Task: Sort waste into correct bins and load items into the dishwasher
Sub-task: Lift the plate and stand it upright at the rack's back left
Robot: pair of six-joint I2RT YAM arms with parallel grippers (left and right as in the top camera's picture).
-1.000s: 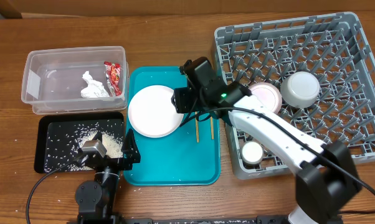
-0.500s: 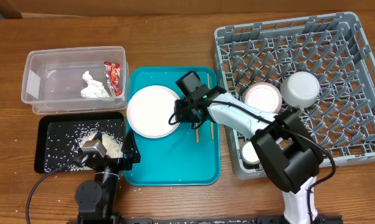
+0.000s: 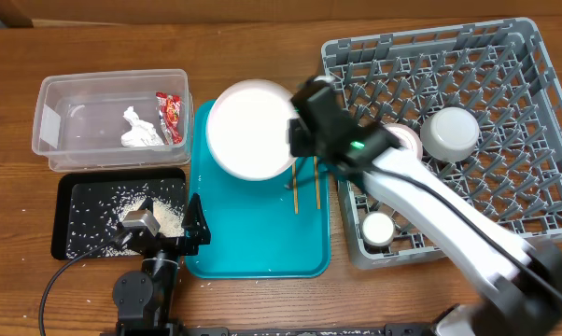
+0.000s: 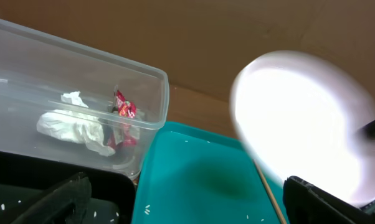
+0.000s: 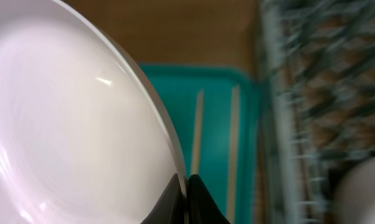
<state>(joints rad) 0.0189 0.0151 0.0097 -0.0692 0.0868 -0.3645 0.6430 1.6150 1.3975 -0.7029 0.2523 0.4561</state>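
My right gripper will let go of the white plate in the grey dish rack [image 3: 379,75] [image 5: 340,53], just beyond the pale-pink saucer.
My right gripper [image 3: 295,140] is shut on the right rim of the large white plate [image 3: 251,129] and holds it tilted, lifted above the teal tray [image 3: 262,243]. In the right wrist view the fingertips [image 5: 186,186] pinch the plate's edge [image 5: 69,124]. The plate shows blurred in the left wrist view [image 4: 306,118]. My left gripper [image 3: 160,229] is open and empty at the black tray's [image 3: 76,191] near right corner. The clear tub [image 3: 48,93] holds the red wrapper [image 3: 172,114] and white tissue [image 3: 139,131]. Rice [image 3: 164,219] lies in the black tray.
The grey dish rack [image 3: 542,187] at right holds a bowl [image 3: 450,133], a pale-pink saucer [image 3: 398,142] partly behind my right arm, and a tiny cup [image 3: 378,228]. Two wooden chopsticks [image 3: 296,191] lie on the teal tray.
My right gripper has closed on the plate's rim and lifted it off the teal tray, up and toward the back. The left arm has not moved.
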